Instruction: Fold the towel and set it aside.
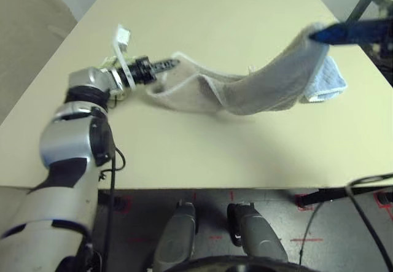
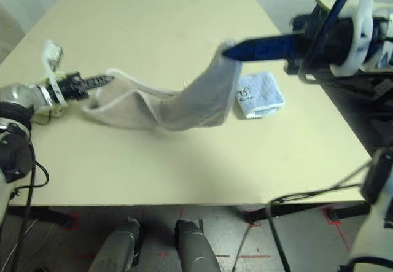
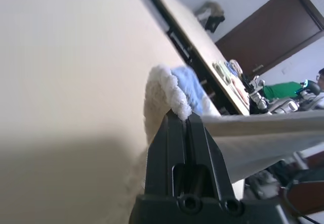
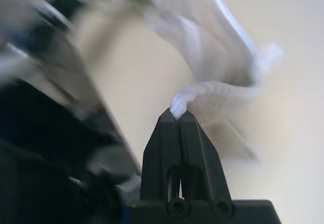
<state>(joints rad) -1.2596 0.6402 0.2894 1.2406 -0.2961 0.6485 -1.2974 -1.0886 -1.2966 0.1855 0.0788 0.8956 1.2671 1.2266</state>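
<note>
Next, I should release the corner of the beige-tan towel from my left gripper on the bare cream table (image 1: 128, 148), close to the table's front edge. That corner is still well above the table, so it needs to be lowered first.
The beige-tan towel (image 1: 245, 91) with white edging stretches across the middle of the table, sagging between my two grippers. My left gripper (image 1: 175, 62) is shut on its left corner, well above the table; the pinched white edge shows at the fingertips (image 3: 178, 118) in the left wrist view. My right gripper (image 2: 228, 51) is shut on the towel's right corner and holds it lifted above the table. In the right wrist view the pinched edge of the towel (image 4: 212, 95) shows between the closed fingers (image 4: 169, 133).
A folded light blue towel (image 2: 260, 95) lies on the table to the right, just past the lifted corner. The cream table (image 1: 202, 14) has free room at the back and along the front edge. Cables hang at the right side.
</note>
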